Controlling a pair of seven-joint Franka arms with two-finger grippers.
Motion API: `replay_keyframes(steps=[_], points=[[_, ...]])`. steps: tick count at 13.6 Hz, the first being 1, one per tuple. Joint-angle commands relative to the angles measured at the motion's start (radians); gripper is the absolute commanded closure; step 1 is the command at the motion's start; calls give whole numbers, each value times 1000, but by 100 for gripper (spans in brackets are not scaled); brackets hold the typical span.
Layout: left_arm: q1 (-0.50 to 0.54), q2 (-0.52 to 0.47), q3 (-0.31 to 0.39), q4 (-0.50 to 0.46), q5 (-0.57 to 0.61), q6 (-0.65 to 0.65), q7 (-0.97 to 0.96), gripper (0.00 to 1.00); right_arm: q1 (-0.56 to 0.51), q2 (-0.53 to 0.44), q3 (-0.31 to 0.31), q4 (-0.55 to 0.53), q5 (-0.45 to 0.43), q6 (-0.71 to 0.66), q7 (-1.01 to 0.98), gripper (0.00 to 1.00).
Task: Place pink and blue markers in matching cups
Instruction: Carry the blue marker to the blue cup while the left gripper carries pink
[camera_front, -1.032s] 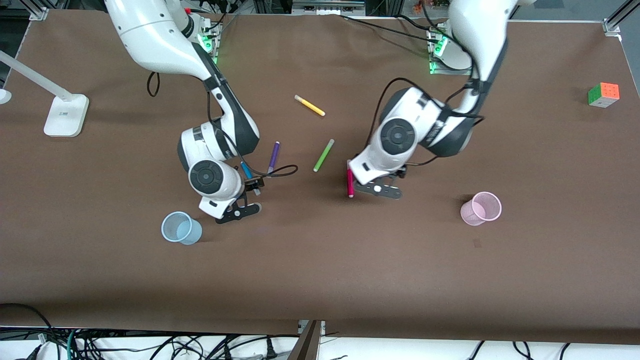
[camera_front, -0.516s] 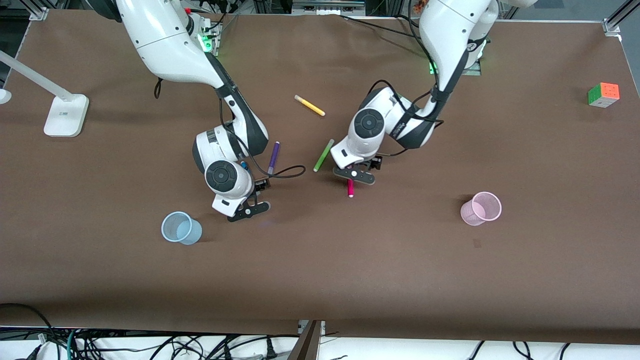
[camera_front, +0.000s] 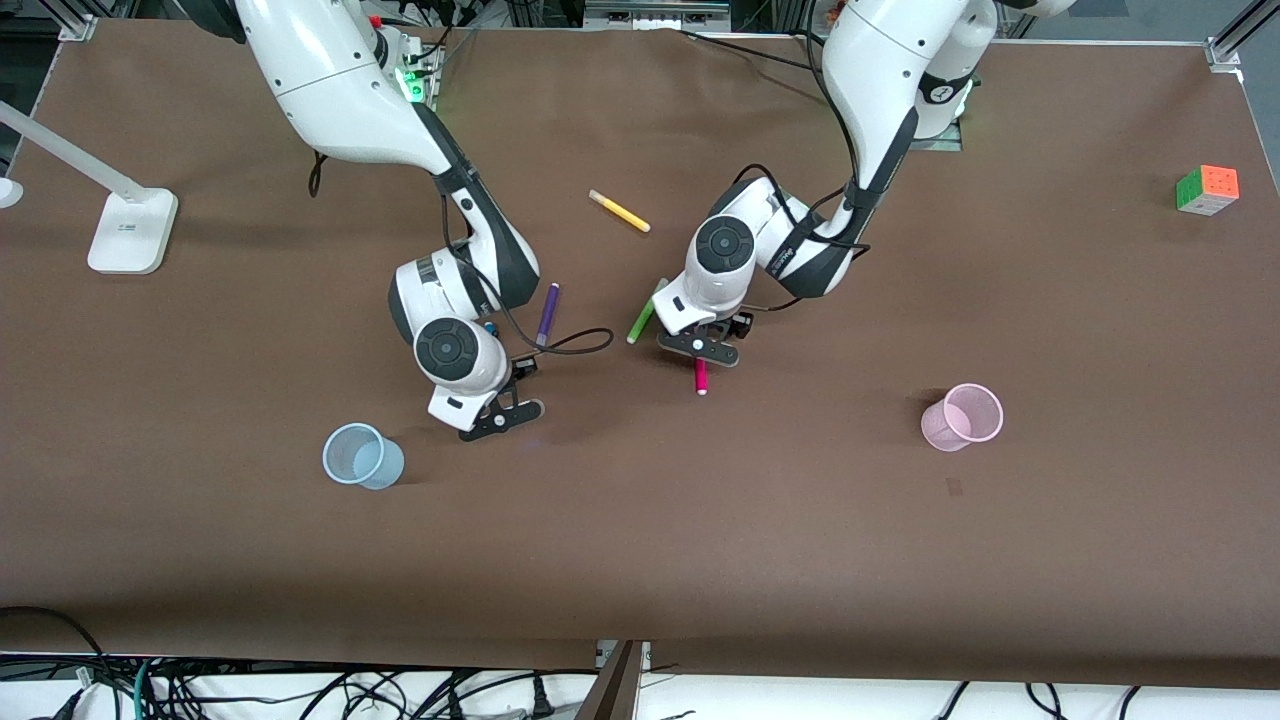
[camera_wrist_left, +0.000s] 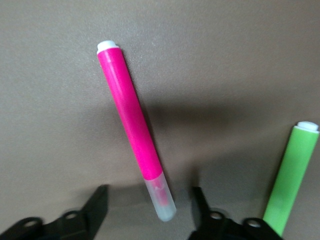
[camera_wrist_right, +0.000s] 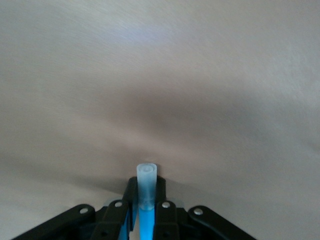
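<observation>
I will release the blue marker from my right gripper inside the pale blue cup (camera_front: 363, 457), leaving it standing against the inside of the cup.
The pink marker (camera_front: 700, 376) lies flat on the table, partly under my left gripper (camera_front: 700, 346). In the left wrist view the marker (camera_wrist_left: 131, 117) points its pale cap between the open fingers (camera_wrist_left: 97, 204); the gripper (camera_wrist_left: 149, 214) straddles the cap end without touching it. My right gripper (camera_front: 498, 410) is shut on the blue marker (camera_wrist_right: 146, 222), whose greyish cap sticks out past the fingertips (camera_wrist_right: 131, 192). It still lies on the table near the purple pen. The pale pink cup (camera_front: 962, 417) stands toward the left arm's end.
A green pen (camera_front: 640, 318) lies close beside the left gripper and shows in the left wrist view (camera_wrist_left: 291, 179). A purple pen (camera_front: 546, 313) lies by the right wrist, and a yellow pen (camera_front: 619, 211) lies farther back. A puzzle cube (camera_front: 1207, 189) and a lamp base (camera_front: 130, 230) sit at the table's ends.
My left gripper has swung from beside the pink marker to over its farther end, near the green pen. My right gripper has come down and closed on the blue marker.
</observation>
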Motion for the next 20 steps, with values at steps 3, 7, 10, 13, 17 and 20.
replay_keyframes(steps=[3,7,10,13,17,20], points=[[-7,-3,9,3,19,2,-4,88,-10,-64,-8,184,13,-106,-132,100],[33,-69,23,34,20,-138,34,92,-114,-116,-5,285,40,-217,-478,100],[120,-179,24,66,20,-373,204,92,-214,-127,-13,285,267,-214,-855,100],[198,-205,34,173,57,-646,368,92,-286,-125,-12,283,374,-212,-1116,100],[249,-204,35,298,334,-921,540,93,-337,-115,-12,277,465,-209,-1331,100],[326,-195,35,303,546,-1031,728,93,-378,-82,-12,274,565,-209,-1506,100]])
